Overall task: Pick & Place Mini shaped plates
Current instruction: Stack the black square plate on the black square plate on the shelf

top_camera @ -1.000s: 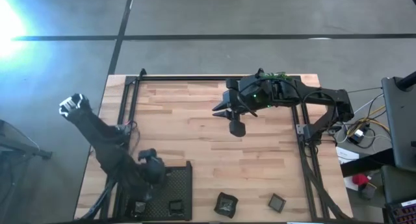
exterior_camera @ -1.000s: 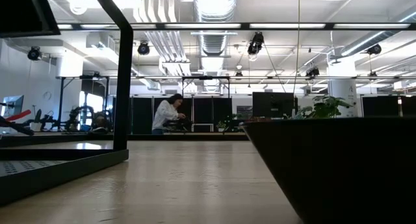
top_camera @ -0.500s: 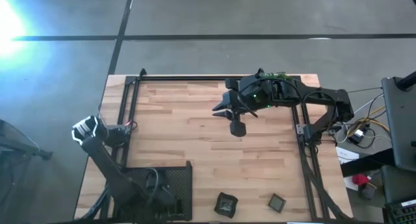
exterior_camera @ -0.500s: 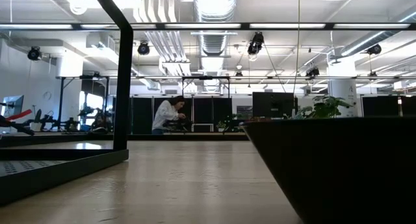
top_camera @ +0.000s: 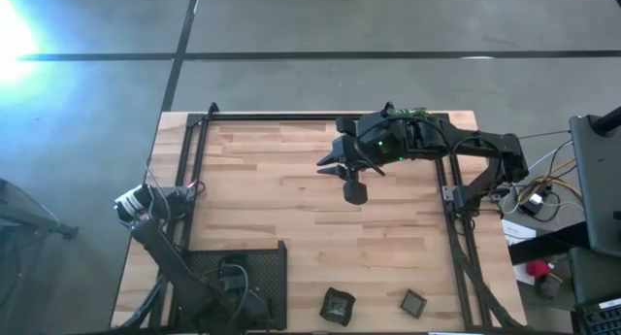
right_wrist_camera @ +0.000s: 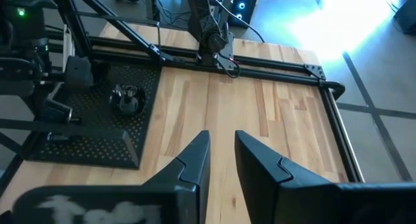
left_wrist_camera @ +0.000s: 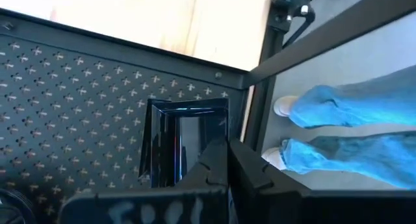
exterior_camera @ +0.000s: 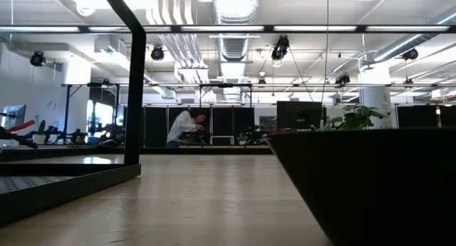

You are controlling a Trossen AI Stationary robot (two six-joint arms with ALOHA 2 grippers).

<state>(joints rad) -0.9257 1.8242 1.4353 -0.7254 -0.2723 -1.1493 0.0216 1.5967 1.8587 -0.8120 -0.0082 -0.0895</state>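
My left gripper is holding the square plate. It will set it down on the other black square plate [top_camera: 263, 311] [left_wrist_camera: 190, 132] by the near corner of the black tray, next to the wood. The held plate is still above that other plate, so it's too early to let go.
A glossy black square mini plate [left_wrist_camera: 185, 139] lies flat on the black mesh tray [left_wrist_camera: 78, 100], near the tray's corner. My left gripper [left_wrist_camera: 227, 149] is low over the tray's near part [top_camera: 262, 262], shut at the rim of a second square plate, held above that one. Another small dark dish [right_wrist_camera: 128, 99] sits on the mesh farther in. Two more mini plates [top_camera: 338, 306] [top_camera: 414, 302] rest on the wood by the table's near edge. My right gripper [top_camera: 351, 191] [right_wrist_camera: 222, 143] hangs open above the middle of the table, touching nothing. My left gripper has the second square plate by its raised rim [left_wrist_camera: 226, 120] on the side toward the tray's corner. The rim runs in between the two fingertips. The fingers come down at it slanting from above. The held plate's base is still above the other square plate.
A black metal frame [top_camera: 199, 150] runs along the table's left, far and right sides. A green plant [exterior_camera: 353, 118] stands at the far right. A person's jeans-clad legs [left_wrist_camera: 351, 120] are beside the table near the tray. Bare wood [top_camera: 281, 199] lies between tray and right arm.
My left arm has swung toward the table's near edge and dropped, bringing its gripper from over the tray's far part down over the tray's near part. Most of the move came in the first half second.
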